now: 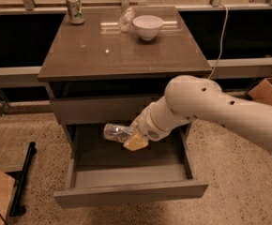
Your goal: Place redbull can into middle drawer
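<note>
Next, I release the redbull can around the centre of the open middle drawer's grey bottom point(136, 157). The can is now held over that drawer.
The redbull can point(114, 131) is a slim silvery can lying on its side in my gripper point(132, 137), which is shut on it. The gripper holds the can over the open middle drawer point(126, 175), just below the closed drawer front point(98, 109) above it and near the drawer's back left. The white arm point(211, 111) reaches in from the right and hides part of the drawer's right side. The drawer's grey floor shows beneath the can.
On the cabinet top point(122, 46) stand a green-and-white soda can point(74, 8) at the back left, a white bowl point(147, 27) and a clear crumpled wrapper point(125, 18). A black stand point(22, 179) lies on the floor to the left. A cardboard box point(269, 90) sits at the right.
</note>
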`<state>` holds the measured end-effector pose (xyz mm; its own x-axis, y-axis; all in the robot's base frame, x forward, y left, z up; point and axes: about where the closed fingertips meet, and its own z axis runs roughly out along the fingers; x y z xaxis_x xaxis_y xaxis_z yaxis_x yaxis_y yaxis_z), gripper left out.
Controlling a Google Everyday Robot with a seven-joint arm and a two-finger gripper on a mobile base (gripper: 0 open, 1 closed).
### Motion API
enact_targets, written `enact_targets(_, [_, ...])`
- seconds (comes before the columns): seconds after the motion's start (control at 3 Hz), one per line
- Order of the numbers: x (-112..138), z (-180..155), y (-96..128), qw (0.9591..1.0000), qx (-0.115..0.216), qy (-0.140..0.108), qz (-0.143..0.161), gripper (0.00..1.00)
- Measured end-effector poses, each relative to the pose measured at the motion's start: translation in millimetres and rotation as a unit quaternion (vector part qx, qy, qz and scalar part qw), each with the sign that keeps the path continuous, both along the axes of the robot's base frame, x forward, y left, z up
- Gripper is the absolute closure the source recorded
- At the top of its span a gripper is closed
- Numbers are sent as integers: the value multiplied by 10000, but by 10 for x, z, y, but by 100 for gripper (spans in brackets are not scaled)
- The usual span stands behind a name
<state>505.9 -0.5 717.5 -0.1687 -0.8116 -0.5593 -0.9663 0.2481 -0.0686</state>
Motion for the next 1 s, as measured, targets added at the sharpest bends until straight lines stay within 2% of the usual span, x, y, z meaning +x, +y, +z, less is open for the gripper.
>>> enact_targets(0.33, [299, -511, -96, 9992, 271, -56, -289, 100])
enact_targets(0.67, [524, -934, -228, 9978, 435, 88, -497, 100])
enact_targets(1.0, [551, -1084, -240, 9972, 484, 186, -533, 100])
